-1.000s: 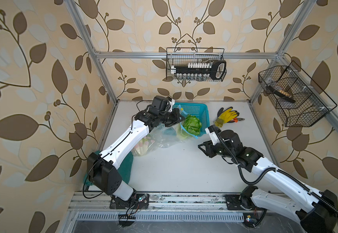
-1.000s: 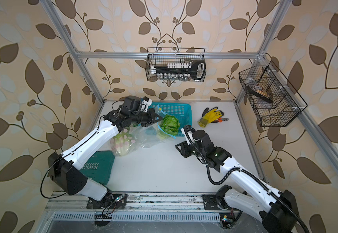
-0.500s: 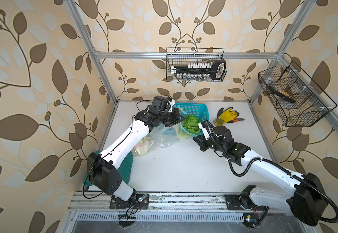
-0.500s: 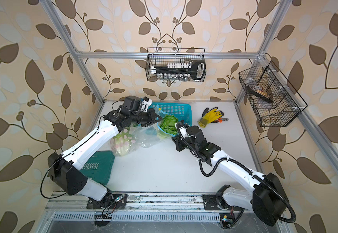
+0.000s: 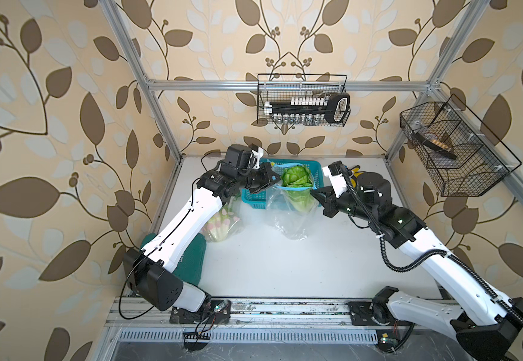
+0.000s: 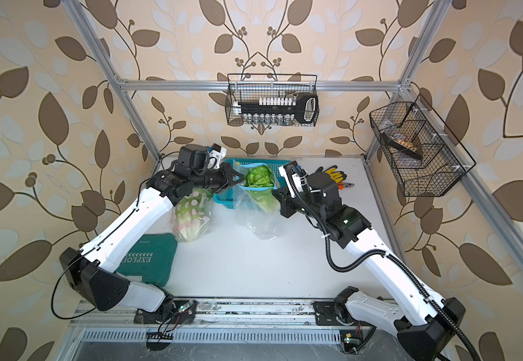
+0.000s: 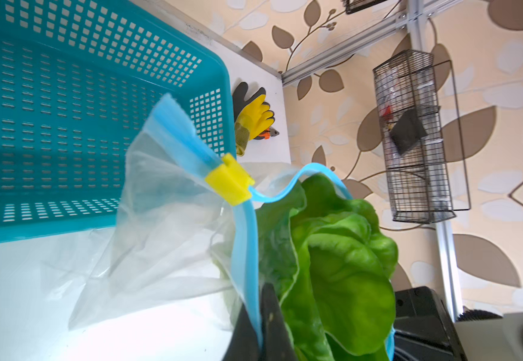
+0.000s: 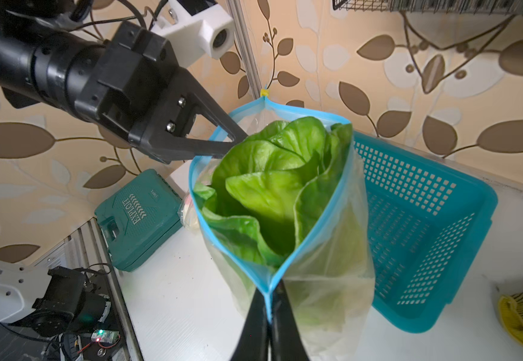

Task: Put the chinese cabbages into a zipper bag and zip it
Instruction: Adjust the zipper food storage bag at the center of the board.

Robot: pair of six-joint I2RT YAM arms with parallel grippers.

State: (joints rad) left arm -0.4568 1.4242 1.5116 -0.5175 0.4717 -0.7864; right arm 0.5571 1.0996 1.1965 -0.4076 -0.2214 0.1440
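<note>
I have the side of the bag's zip in my left gripper, away from the yellow slider, so next I open that gripper and grab the zip's end [image 7: 173, 123] by the slider before zipping.
A clear zipper bag [image 5: 294, 215] [image 6: 258, 218] with a blue zip strip [image 7: 247, 250] hangs above the table between both grippers, its mouth open. One chinese cabbage [image 5: 296, 178] [image 6: 258, 178] [image 8: 272, 175] stands inside, its green leaves sticking out of the mouth. My left gripper [image 5: 274, 180] [image 6: 238, 181] [image 7: 260, 328] [image 8: 238, 137] is shut on the strip's left side. My right gripper [image 5: 314, 193] [image 6: 275, 195] [image 8: 268, 312] is shut on the strip's right end. The yellow slider [image 7: 229, 179] [image 8: 264, 92] sits at the far end.
A teal basket [image 5: 255, 200] [image 7: 66, 93] [image 8: 425, 218] stands right behind the bag. A spotted bag [image 5: 222, 223] [image 6: 189, 215] with pale green contents lies under the left arm, beside a green tool case [image 6: 150, 259] [image 8: 141, 215]. Yellow gloves [image 6: 332, 175] [image 7: 250, 122] lie at the back right.
My right gripper has moved from the table's middle up to the bag's right end and shut on the strip. The bag now hangs stretched between both grippers.
</note>
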